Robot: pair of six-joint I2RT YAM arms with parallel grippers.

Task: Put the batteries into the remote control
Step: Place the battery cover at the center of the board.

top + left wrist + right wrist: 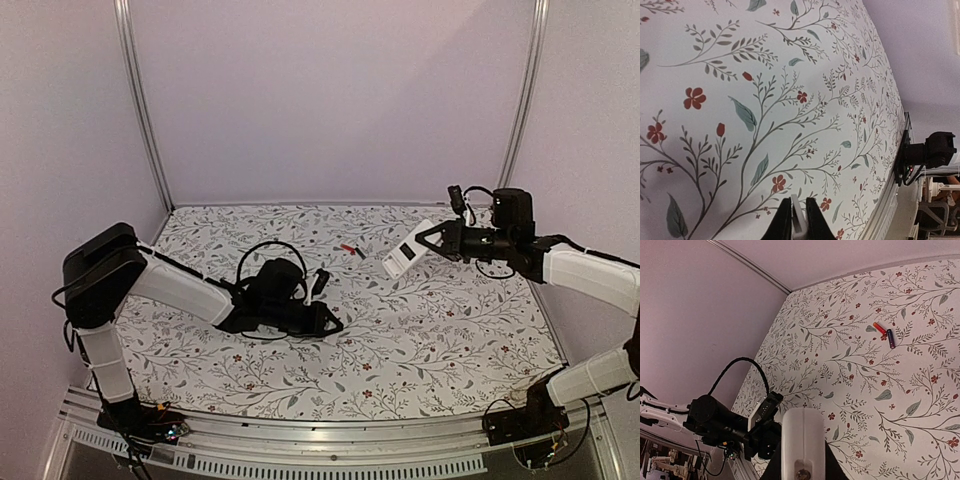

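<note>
Next, I set the remote control, still in the air over the table, down with my right gripper on the floral cover (pixel 325 304) (pixel 832 404), next to my left gripper's fingers and in front of the batteries.
My right gripper (pixel 422 244) is shut on the remote control (pixel 404 256) and holds it in the air over the right of the table. Only its white body shows, filling the bottom of the right wrist view (pixel 802 437) between the jaws of that gripper (pixel 801 469). The two batteries (pixel 349 248) lie together on the floral table cover, left of the remote; the right wrist view shows one red (pixel 879 328) and one dark (pixel 890 338). My left gripper (pixel 334 322) sits low at mid table. In the left wrist view it (pixel 797 201) is shut on a thin white flat piece (pixel 797 212).
The table (pixel 450 340) has a floral cover and pale walls at the back and sides. A metal rail (pixel 330 432) runs along the near edge. A black cable (pixel 262 252) loops above the left wrist. The right arm's base (pixel 932 150) shows beyond the table edge.
</note>
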